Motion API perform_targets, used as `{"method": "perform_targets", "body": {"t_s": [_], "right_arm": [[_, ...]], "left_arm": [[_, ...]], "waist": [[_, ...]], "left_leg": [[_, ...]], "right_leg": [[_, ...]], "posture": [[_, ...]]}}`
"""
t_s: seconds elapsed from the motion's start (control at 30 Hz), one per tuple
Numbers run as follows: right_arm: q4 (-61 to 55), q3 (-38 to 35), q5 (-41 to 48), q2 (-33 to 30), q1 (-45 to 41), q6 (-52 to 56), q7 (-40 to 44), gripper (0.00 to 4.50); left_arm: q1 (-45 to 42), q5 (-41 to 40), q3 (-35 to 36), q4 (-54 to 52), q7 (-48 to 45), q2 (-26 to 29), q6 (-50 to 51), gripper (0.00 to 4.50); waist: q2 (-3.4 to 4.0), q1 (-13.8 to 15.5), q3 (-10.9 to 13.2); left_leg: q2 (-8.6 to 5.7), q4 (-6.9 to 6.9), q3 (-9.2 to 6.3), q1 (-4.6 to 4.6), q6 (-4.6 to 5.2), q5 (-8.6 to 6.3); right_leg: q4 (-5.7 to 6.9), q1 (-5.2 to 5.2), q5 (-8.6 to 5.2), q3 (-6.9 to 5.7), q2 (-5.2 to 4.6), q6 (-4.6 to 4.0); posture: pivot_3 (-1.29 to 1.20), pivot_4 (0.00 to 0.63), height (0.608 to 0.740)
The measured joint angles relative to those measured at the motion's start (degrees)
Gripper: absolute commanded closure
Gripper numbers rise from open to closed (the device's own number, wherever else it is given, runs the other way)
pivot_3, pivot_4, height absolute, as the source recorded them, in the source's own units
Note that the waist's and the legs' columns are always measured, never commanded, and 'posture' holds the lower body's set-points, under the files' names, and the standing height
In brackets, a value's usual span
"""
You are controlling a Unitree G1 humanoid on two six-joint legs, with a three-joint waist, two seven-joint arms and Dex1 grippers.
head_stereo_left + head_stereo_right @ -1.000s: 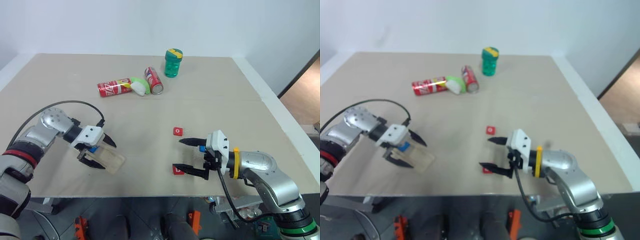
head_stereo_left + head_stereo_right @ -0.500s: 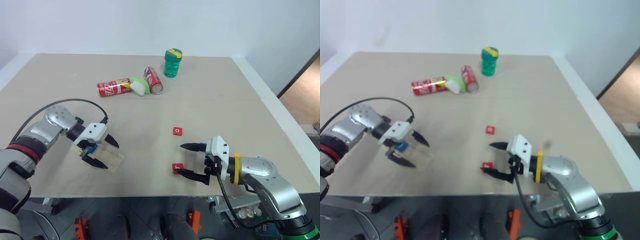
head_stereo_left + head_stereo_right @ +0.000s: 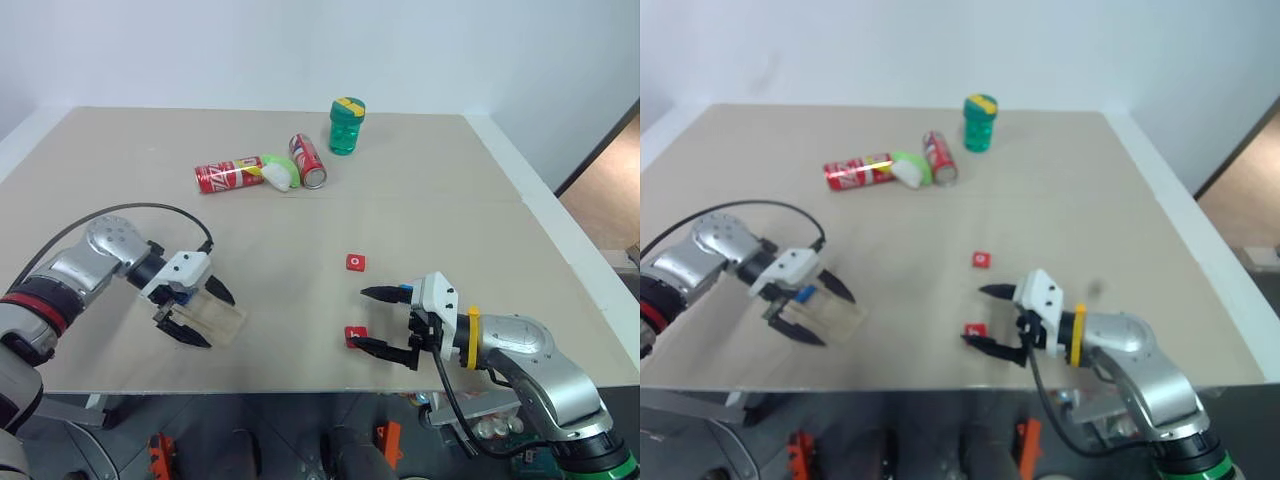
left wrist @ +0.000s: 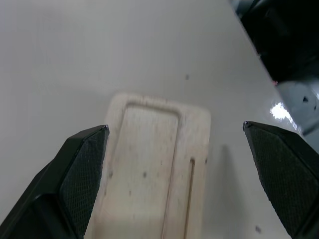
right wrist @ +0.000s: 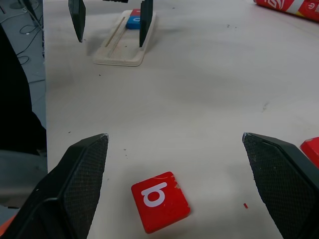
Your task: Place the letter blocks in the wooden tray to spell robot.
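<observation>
The wooden tray slants under my left gripper, far from the b block, so I will straighten, grip the tray's sides [image 4: 204, 159] and slide it closer.
The wooden tray [image 3: 222, 325] lies near the table's front left, with a blue letter block [image 5: 133, 22] and a red one left of it at the tray's left end. My left gripper [image 3: 210, 320] hangs open over the tray, one finger on each side, and its wrist view shows the tray's bare grooved end [image 4: 154, 169]. A red block marked b [image 3: 355, 336] lies flat by the lower fingertip of my right gripper [image 3: 362, 318], which is open and holds nothing. A red block marked o [image 3: 355, 262] rests further back.
Two red soda cans [image 3: 228, 176] [image 3: 308, 160] lie at the back with a green and white object [image 3: 280, 172] between them. A green jar with a yellow lid [image 3: 346, 126] stands behind. The table's front edge [image 3: 300, 378] runs just below both grippers.
My left wrist has rolled a little and its fingers sit slightly lower over the tray. The right gripper has settled a touch lower, uncovering the b block.
</observation>
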Motion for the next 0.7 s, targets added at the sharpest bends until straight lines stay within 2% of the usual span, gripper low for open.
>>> {"method": "perform_targets", "body": {"t_s": [0.17, 0.67, 0.7], "right_arm": [[-2.6, -0.7, 4.0, 1.5, -1.7, 0.8, 0.1, 0.05], [-3.3, -0.4, 3.9, 0.9, -1.3, -0.5, 1.3, 0.05], [-3.3, -0.3, 3.8, 0.9, -1.3, -0.6, 1.3, 0.00]], "left_arm": [[-0.8, 1.1, 0.7, 3.9, 0.0, -2.7, -2.5, 0.00], [-0.8, 2.3, 0.6, 4.6, 0.0, -2.9, -2.9, 0.00], [-0.8, 2.3, 0.4, 4.8, 0.0, -2.9, -3.4, 0.55]], "waist": [[0.01, 0.0, 0.0], [0.01, 0.0, 0.0], [0.01, 0.0, 0.0]], "left_leg": [[0.00, 0.12, -0.06, 0.02, 0.01, 0.01], [0.00, 0.22, -0.08, -0.03, 0.01, 0.01], [0.01, 0.22, -0.08, -0.03, 0.01, 0.01]], "right_leg": [[0.01, 0.11, 0.04, -0.03, 0.00, 0.03], [0.01, 0.11, 0.07, -0.05, 0.00, 0.05], [0.01, 0.12, 0.07, -0.05, 0.00, 0.05]], "posture": [[0.00, 0.150, 0.740], [0.00, 0.150, 0.740], [0.00, 0.150, 0.740]]}}
